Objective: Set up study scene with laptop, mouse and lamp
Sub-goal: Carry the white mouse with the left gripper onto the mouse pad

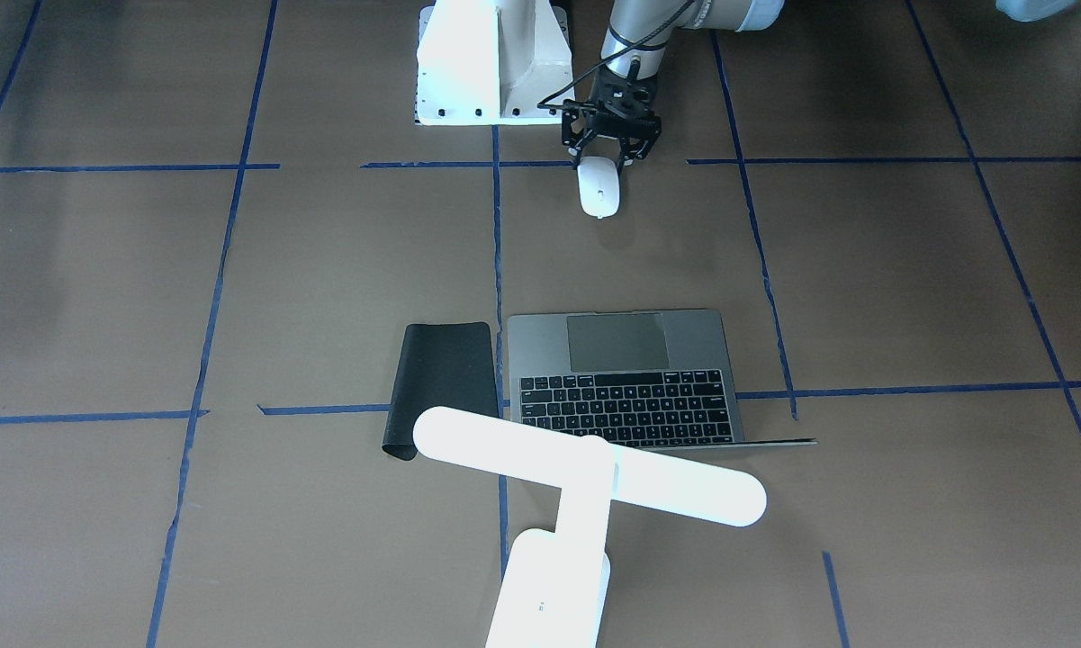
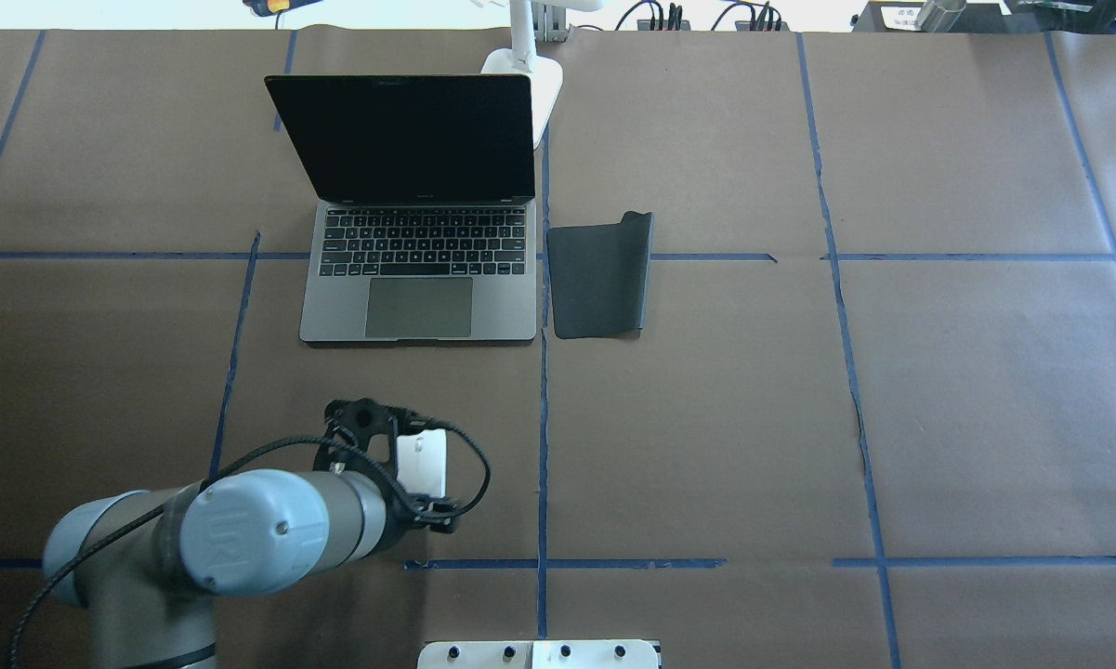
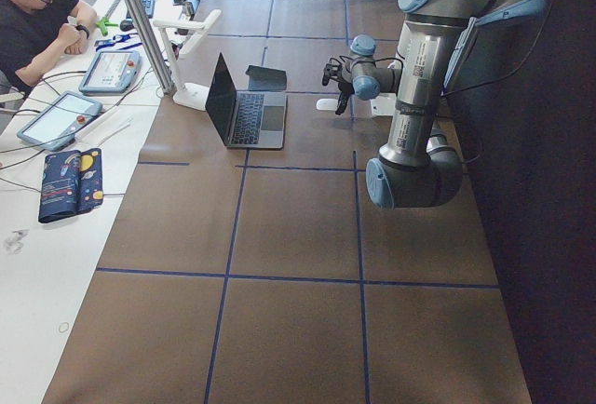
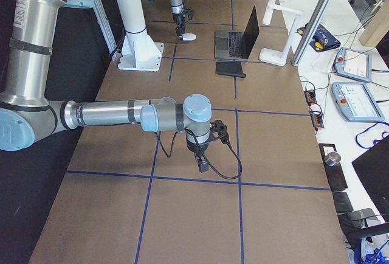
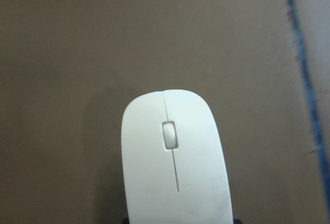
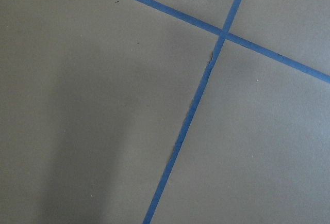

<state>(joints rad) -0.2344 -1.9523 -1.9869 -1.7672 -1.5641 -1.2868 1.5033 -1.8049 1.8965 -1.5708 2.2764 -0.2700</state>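
Note:
Next, my left gripper lets go of the white mouse on the middle of the black mat [image 1: 442,391], beside the laptop.
The white mouse [image 1: 599,189] is near the robot's base, its rear end between the fingers of my left gripper [image 1: 605,160], which looks shut on it. It fills the bottom of the left wrist view [image 5: 175,162], just above or on the brown paper; I cannot tell which. The open grey laptop [image 2: 418,279] sits mid-table with its screen up. The white T-shaped lamp [image 1: 585,472] stands behind the laptop, its base [image 2: 534,79] by the screen's corner. My right gripper [image 4: 203,162] hovers over bare table far from these; it is open.
A black mat [image 2: 599,279], one corner curled, lies right beside the laptop. The white bolted pedestal [image 1: 490,67] stands next to the left gripper. Blue tape lines [image 6: 191,110] cross the paper. An operator [image 3: 37,13] sits at a side table with tablets.

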